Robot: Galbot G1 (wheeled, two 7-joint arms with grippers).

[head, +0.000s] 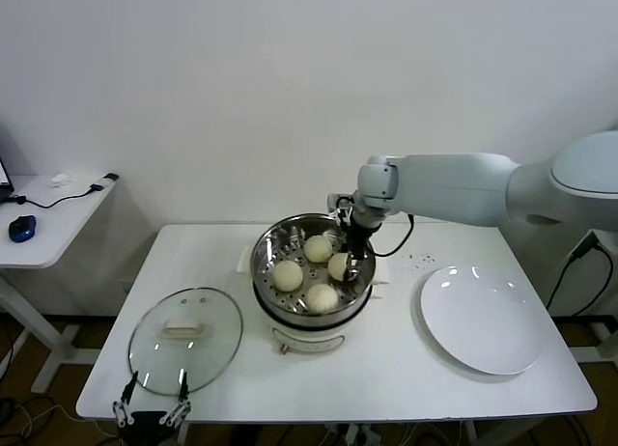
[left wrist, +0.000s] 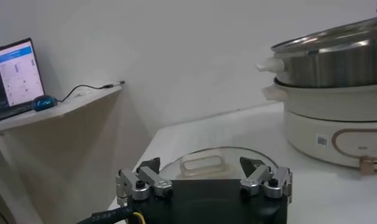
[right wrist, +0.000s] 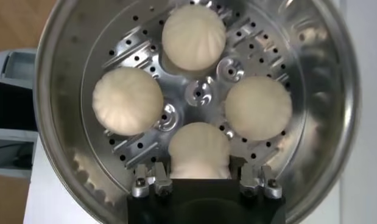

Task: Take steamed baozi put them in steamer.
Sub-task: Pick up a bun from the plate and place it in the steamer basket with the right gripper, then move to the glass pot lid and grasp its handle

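The white handle's top bar [head: 182, 326] [left wrist: 201, 157] is on the glass lid. I will move my left gripper to that bar next and close it there.
The steamer [head: 266, 249] stands mid-table, a shiny perforated steel basket [right wrist: 334, 91] on a white pot body. Inside lie three free steamed baozi [head: 318, 248] [head: 287, 274] [head: 322, 297], seen from above in the right wrist view [right wrist: 193, 36] [right wrist: 127, 100] [right wrist: 258, 108]. My right gripper [head: 350, 264] [right wrist: 200, 171] reaches down into the basket. Its jaws flank a fourth baozi [right wrist: 199, 149] [head: 338, 265] that rests on the basket floor, its sides pressed straight. My left gripper [head: 153, 407] [left wrist: 203, 175] hangs open and empty at the table's front left edge.
A round glass lid [head: 185, 340] [left wrist: 203, 163] with a white handle lies flat at the front left, just beyond the left gripper. A flat white plate [head: 480, 319] sits at the right. A side desk [head: 48, 214] with a mouse and cable stands to the left.
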